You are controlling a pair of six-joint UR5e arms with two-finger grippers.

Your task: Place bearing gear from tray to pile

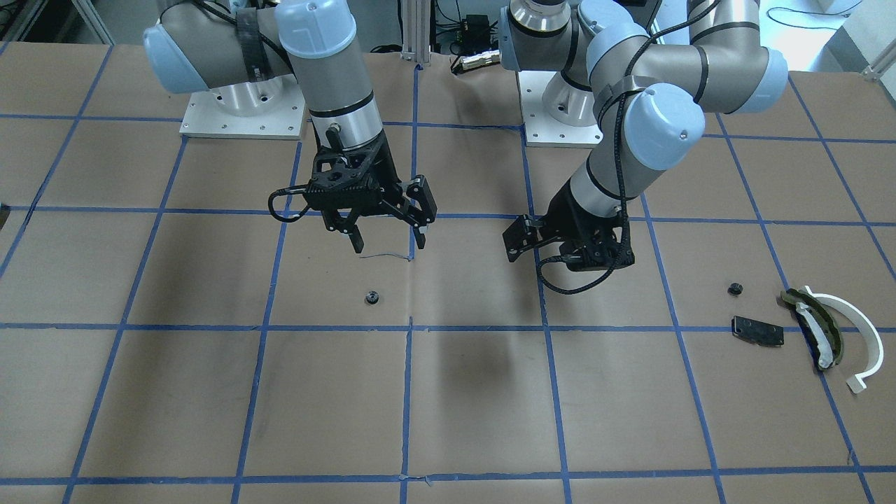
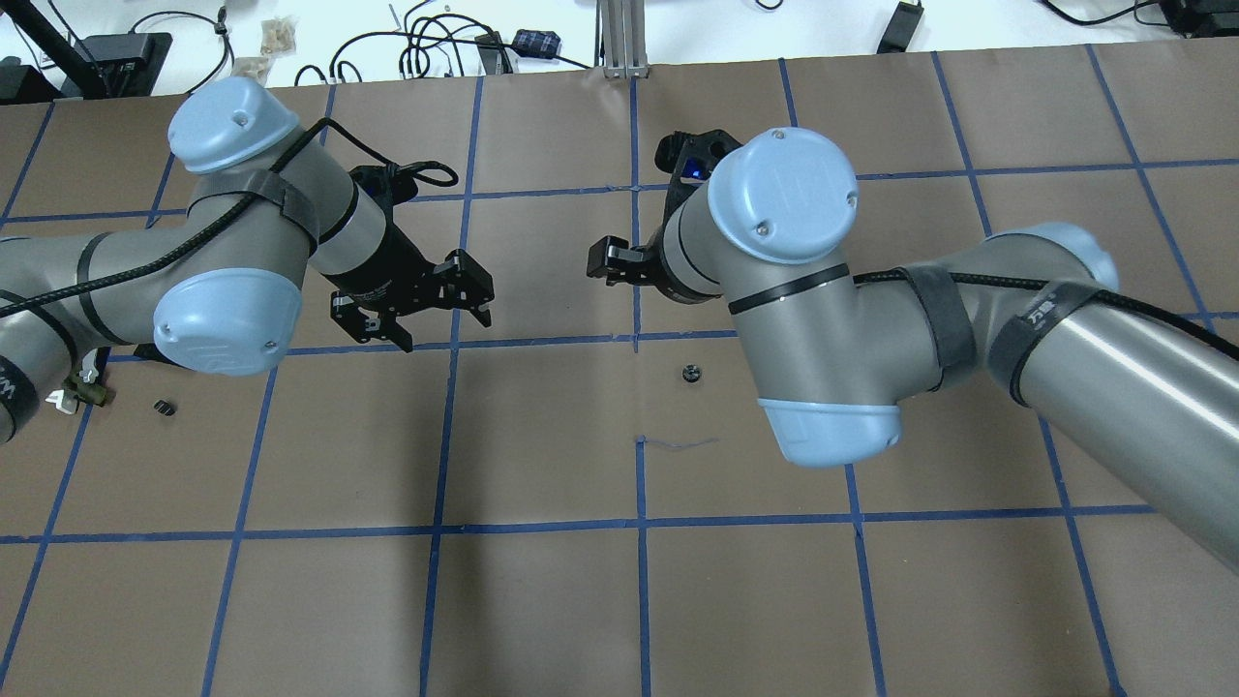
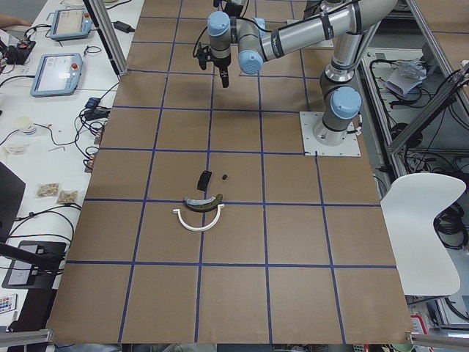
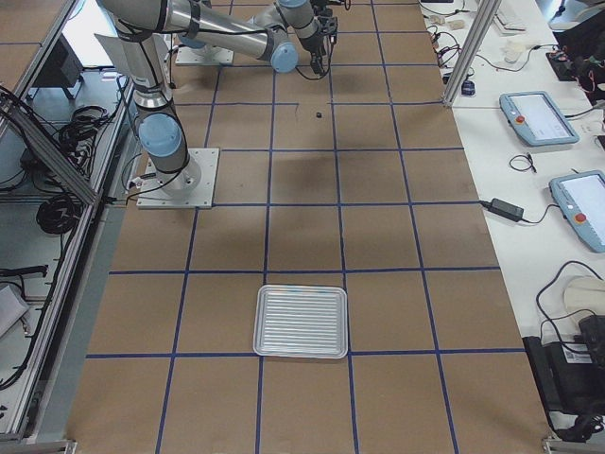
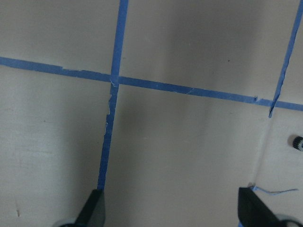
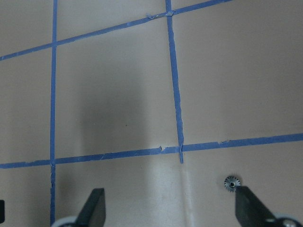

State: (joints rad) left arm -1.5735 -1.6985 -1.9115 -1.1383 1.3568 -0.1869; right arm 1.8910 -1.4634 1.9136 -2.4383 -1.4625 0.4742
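I will next move my left gripper to the bearing gear lying alone in the middle of the table and close its fingers around the bearing gear's toothed side (image 1: 372, 297) (image 5: 298, 143).
The bearing gear (image 1: 372, 297) is small, black and toothed, and lies alone on the brown paper mid-table; it also shows in the overhead view (image 2: 690, 372). My right gripper (image 1: 388, 243) hangs open and empty just above and behind it. In the right wrist view the gear (image 6: 232, 181) sits beside one fingertip (image 6: 248, 205). My left gripper (image 1: 521, 245) is open and empty, at some distance from the gear (image 5: 298, 142). The pile holds a white half-ring (image 1: 850, 329), an olive-and-dark curved piece (image 1: 815, 329) and a black plate (image 1: 757, 330). The silver tray (image 4: 302, 322) is empty.
A second small black part (image 1: 734, 288) lies next to the pile. The arm bases (image 1: 241, 105) stand on plates at the robot's edge. Blue tape lines grid the paper. Operator desks with pendants (image 4: 534, 118) lie beyond the table edge.
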